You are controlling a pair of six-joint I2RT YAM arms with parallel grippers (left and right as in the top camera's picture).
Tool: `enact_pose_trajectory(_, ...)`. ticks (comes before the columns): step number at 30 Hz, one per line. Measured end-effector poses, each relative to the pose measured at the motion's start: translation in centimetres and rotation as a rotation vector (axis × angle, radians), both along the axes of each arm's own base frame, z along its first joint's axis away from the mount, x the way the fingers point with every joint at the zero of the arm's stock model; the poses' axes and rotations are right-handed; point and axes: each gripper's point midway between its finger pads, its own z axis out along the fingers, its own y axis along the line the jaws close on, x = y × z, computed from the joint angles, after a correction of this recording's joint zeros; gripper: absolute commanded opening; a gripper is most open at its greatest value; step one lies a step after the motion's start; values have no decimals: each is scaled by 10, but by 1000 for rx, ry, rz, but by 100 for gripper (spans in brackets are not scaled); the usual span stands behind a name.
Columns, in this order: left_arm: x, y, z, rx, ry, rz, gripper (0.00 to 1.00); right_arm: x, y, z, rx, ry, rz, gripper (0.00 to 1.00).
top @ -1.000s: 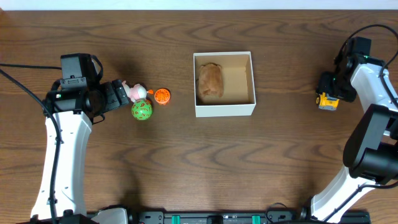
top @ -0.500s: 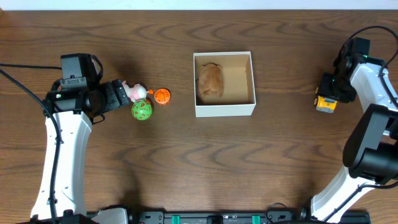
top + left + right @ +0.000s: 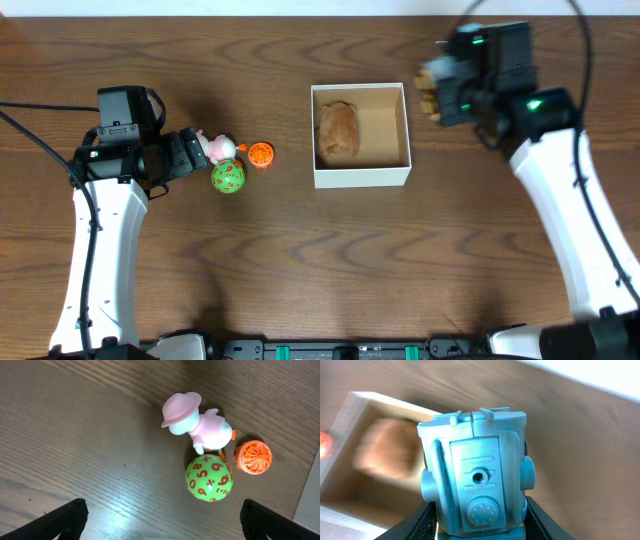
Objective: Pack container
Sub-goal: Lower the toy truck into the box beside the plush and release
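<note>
My right gripper will set the blue-and-yellow toy vehicle in the container (image 3: 365, 113) beside the brown lump-shaped toy.
The container (image 3: 362, 176), a square white box with a tan inside, stands mid-table with a brown lump-shaped toy (image 3: 338, 130) in its left half. My right gripper (image 3: 432, 90) hovers just past the box's right wall, shut on a blue-and-yellow toy vehicle (image 3: 475, 475). The right wrist view shows the vehicle's blue underside, with the blurred container (image 3: 390, 402) and brown toy (image 3: 385, 452) below to the left. My left gripper (image 3: 190, 152) is open and empty, beside a pink hatted figure (image 3: 200, 425), a green numbered ball (image 3: 209, 479) and an orange ridged toy (image 3: 253, 457).
The pink figure (image 3: 218, 147), green ball (image 3: 228, 177) and orange toy (image 3: 261, 155) cluster left of the container. The table's far edge runs along the top of the overhead view.
My right arm has swung from the table's far right towards the container, carrying the toy vehicle, and now hovers by its right wall. The left arm and the toys have not moved.
</note>
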Motion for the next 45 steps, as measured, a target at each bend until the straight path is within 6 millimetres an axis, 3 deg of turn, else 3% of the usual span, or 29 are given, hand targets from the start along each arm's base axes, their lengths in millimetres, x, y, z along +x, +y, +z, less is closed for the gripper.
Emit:
enact_pose_trajectory(2, 0, 0, 0, 0, 0, 0, 98, -10, 39, 6, -30, -36, 154, 11)
enact_pose_trajectory(4, 0, 0, 0, 0, 0, 0, 98, -16, 60, 1, -64, -40, 252, 13)
enact_pose_trajectory(5, 0, 0, 0, 0, 0, 0, 98, -18, 70, -3, -85, -43, 303, 10)
enact_pose_trajectory(6, 0, 0, 0, 0, 0, 0, 98, -19, 78, -8, -114, -45, 354, 1)
enact_pose_trajectory(9, 0, 0, 0, 0, 0, 0, 98, -13, 92, -27, -201, -55, 486, 1)
enact_pose_trajectory(17, 0, 0, 0, 0, 0, 0, 98, 17, 96, -104, -505, -54, 853, 1)
enact_pose_trajectory(22, 0, 0, 0, 0, 0, 0, 98, 45, 82, -133, -603, -79, 925, 8)
enact_pose_trajectory(28, 0, 0, 0, 0, 0, 0, 98, 57, 66, -154, -611, -60, 945, 18)
enact_pose_trajectory(33, 0, 0, 0, 0, 0, 0, 98, 56, 65, -167, -591, -33, 955, 35)
enact_pose_trajectory(36, 0, 0, 0, 0, 0, 0, 98, 59, 67, -166, -568, -42, 922, 54)
enact_pose_trajectory(37, 0, 0, 0, 0, 0, 0, 98, 60, 68, -165, -549, -42, 897, 99)
enact_pose_trajectory(42, 0, 0, 0, 0, 0, 0, 98, 61, 70, -154, -447, -25, 753, 99)
enact_pose_trajectory(45, 0, 0, 0, 0, 0, 0, 98, 59, 68, -122, -378, -48, 646, 99)
